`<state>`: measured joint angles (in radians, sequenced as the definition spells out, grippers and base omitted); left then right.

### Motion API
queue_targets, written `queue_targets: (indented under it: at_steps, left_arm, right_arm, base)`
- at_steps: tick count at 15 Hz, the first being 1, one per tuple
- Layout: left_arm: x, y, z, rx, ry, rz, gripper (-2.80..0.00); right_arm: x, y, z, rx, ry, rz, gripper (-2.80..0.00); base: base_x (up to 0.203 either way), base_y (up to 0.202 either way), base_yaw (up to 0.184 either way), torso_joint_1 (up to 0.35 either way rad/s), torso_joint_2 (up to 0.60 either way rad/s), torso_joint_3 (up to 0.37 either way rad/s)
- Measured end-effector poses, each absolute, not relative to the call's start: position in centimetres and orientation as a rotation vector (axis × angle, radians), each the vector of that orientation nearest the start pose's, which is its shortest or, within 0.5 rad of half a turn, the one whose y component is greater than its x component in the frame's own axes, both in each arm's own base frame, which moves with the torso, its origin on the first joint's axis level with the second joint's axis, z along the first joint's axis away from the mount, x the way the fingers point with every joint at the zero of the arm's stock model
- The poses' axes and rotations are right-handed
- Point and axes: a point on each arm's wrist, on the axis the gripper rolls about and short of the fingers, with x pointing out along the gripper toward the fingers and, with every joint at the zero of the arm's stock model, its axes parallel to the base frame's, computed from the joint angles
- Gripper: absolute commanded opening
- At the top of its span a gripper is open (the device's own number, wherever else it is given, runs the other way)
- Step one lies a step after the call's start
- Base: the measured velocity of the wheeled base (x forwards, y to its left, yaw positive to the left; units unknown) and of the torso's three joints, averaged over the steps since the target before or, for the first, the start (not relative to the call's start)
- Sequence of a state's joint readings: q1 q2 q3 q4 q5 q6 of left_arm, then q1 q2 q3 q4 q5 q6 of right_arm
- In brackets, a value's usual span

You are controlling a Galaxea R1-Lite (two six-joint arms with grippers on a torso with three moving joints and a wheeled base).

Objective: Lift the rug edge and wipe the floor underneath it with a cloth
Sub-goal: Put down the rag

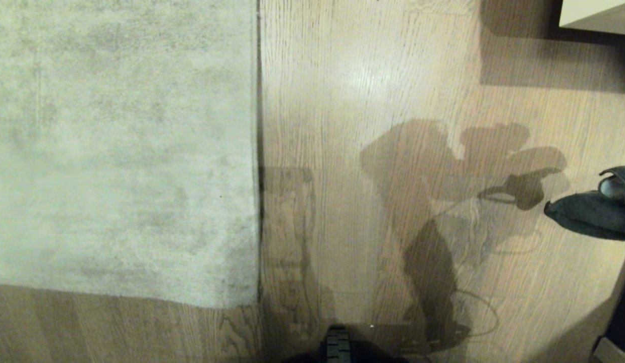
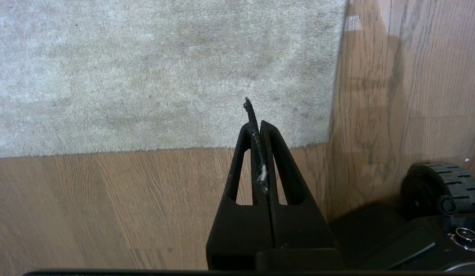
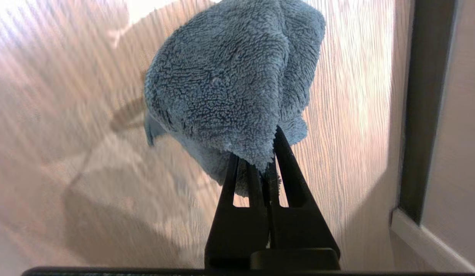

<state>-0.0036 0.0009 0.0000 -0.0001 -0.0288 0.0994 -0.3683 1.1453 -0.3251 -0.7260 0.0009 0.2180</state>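
Observation:
My right gripper will drop the cloth on the floor [image 1: 570, 172] between the white furniture and the dark upright.
The pale grey-beige rug [image 1: 120, 151] fills the left of the head view. Its rug edge [image 1: 257, 151] runs straight down to a square corner [image 1: 254, 304] and lies flat on the wood-plank floor [image 1: 352, 91]. At the far right, my right gripper [image 3: 255, 143] is shut on the fuzzy grey-blue cloth [image 3: 229, 76], which hangs above the floor [image 3: 356, 115]; the same cloth [image 1: 589, 214] shows well away from the rug. My left gripper [image 2: 256, 124] is shut on a thin black strip, hovering over floor near the rug corner [image 2: 329, 143]; lint clings between its fingers.
A white furniture piece [image 1: 594, 15] stands at the far right back. A dark upright and pale baseboard [image 1: 620, 327] sit at the near right, shown close to the cloth as a dark frame [image 3: 425, 107]. My base wheel [image 2: 440, 188] is near the rug corner.

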Motion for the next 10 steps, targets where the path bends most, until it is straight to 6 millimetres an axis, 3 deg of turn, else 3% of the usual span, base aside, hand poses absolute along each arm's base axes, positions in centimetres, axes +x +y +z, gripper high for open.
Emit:
queue_targets:
  at_steps: [6, 10]
  left_arm:
    - [-2.3, -0.1, 7.5, 0.099, -0.001, -0.032, -2.8]
    - [-2.3, -0.1, 7.6, 0.099, -0.001, -0.032, -2.8]
  right_arm:
    - [17.1, -6.6, 18.4, 0.172, 0.074, -0.376, -2.8]
    - [19.7, -7.7, 19.4, 0.106, 0.061, -0.38, -2.8]
  base:
    - [0.0, 0.0, 0.0, 0.0, 0.0, 0.0]
    - [0.0, 0.0, 0.0, 0.0, 0.0, 0.0]
